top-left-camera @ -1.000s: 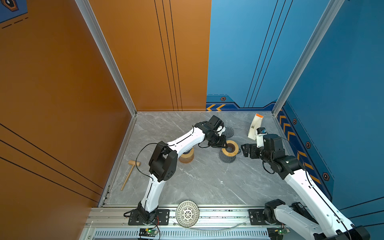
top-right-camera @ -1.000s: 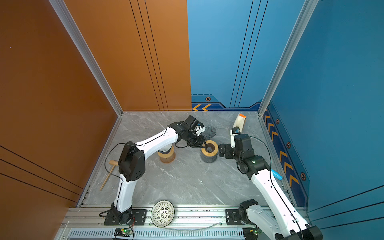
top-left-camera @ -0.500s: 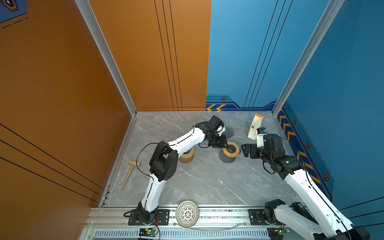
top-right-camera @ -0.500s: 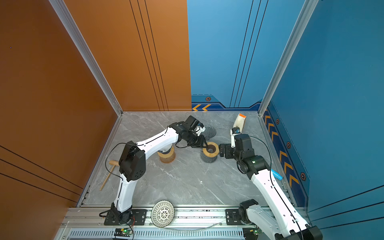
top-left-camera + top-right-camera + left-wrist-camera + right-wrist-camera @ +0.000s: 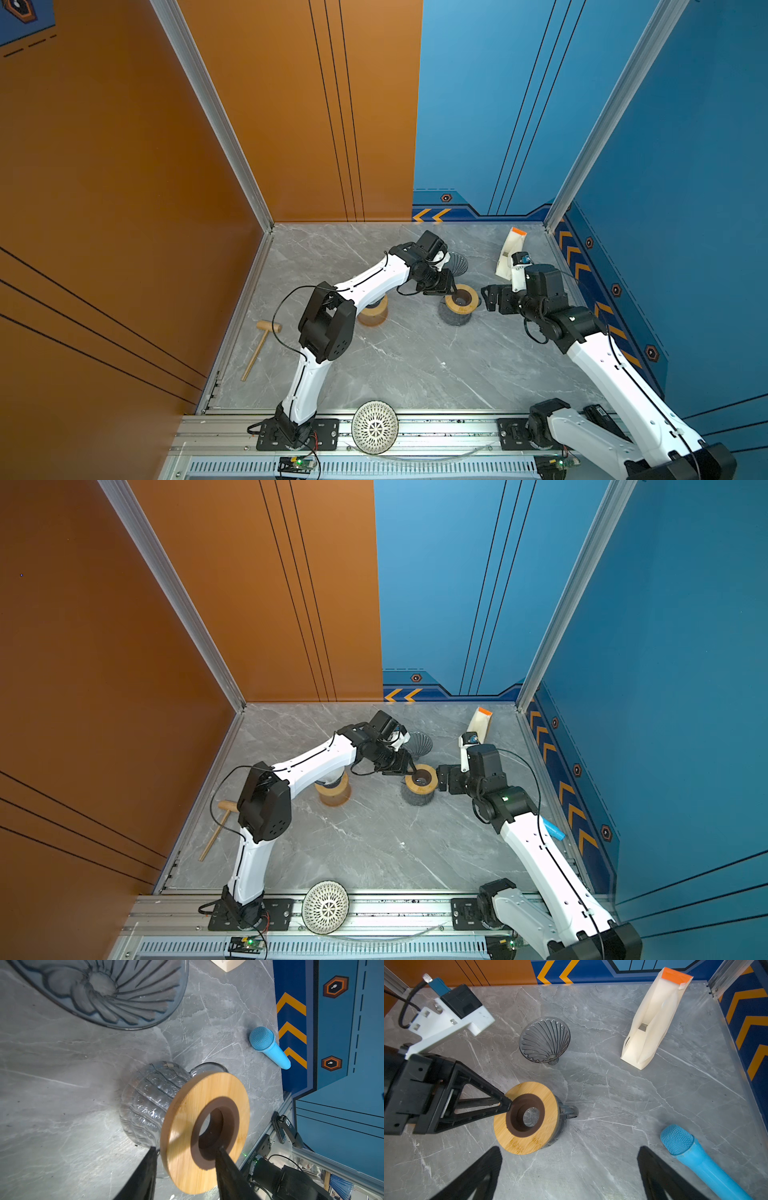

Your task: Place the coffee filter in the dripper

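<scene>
Next, I move my right gripper to the dripper's rim (image 5: 467, 264) (image 5: 569, 1038) on the side that faces the cream paper pack and close it there.
The dripper (image 5: 457, 264) (image 5: 544, 1043), a ribbed smoky glass cone, stands upright at the back of the marble floor. In front of it stands a glass carafe (image 5: 145, 1105) topped by a wooden ring (image 5: 465, 297) (image 5: 550, 1101). My left gripper (image 5: 451, 291) (image 5: 187, 1148) is open across the ring's band, one finger outside its edge and one in its hole. My right gripper (image 5: 488, 297) (image 5: 570, 1148) is wide open just right of the carafe and holds nothing. I cannot make out a loose coffee filter. A cream paper pack with an orange top (image 5: 511, 253) (image 5: 652, 1022) stands at the back right.
A blue microphone (image 5: 695, 1157) (image 5: 555, 829) lies by the right wall. A wooden spool (image 5: 374, 313) sits under the left arm and a wooden mallet (image 5: 259, 347) lies near the left wall. A white lattice bowl (image 5: 374, 426) rests on the front rail.
The left gripper's jaws have spread wider around the wooden ring. The right arm has shifted slightly, while the left arm and the other objects stay where they were.
</scene>
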You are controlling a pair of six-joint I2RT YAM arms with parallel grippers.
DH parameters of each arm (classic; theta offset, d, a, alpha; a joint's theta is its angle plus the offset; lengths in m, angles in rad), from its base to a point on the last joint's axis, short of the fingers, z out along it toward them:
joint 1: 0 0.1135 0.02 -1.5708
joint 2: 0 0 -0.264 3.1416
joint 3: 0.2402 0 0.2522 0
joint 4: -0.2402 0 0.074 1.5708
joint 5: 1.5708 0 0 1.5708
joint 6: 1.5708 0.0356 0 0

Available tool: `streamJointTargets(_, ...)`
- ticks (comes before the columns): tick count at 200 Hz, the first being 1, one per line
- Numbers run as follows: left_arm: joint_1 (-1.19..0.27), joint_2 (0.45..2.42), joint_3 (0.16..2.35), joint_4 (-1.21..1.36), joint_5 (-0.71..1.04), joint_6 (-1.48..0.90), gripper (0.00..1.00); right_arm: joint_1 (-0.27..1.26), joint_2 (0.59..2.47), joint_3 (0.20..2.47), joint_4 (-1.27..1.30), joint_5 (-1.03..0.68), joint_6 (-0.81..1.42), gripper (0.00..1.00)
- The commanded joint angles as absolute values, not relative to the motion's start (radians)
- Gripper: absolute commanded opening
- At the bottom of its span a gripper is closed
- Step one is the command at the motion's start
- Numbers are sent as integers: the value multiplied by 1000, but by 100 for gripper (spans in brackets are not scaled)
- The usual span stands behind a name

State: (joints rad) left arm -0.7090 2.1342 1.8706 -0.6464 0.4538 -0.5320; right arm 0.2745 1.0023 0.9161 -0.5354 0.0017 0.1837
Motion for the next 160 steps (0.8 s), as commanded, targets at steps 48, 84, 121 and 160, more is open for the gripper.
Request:
streamJointTargets(48, -687, 1966, 1884, -647, 376, -458, 60, 262, 1162, 1056, -563, -56, 282, 100)
streamJointTargets(84, -679, 1878, 1854, -647, 325, -402, 75, 250, 1281, 1137, -569, -87, 343, 97)
streamJointTargets(121, -674, 1762, 1794, -643, 238, -363, 81, 232, 1422, 1234, -583, -126, 377, 89)
streamJointTargets(160, -678, 1621, 1633, -529, 186, -320, 99, 207, 1557, 1323, -581, -175, 382, 81)
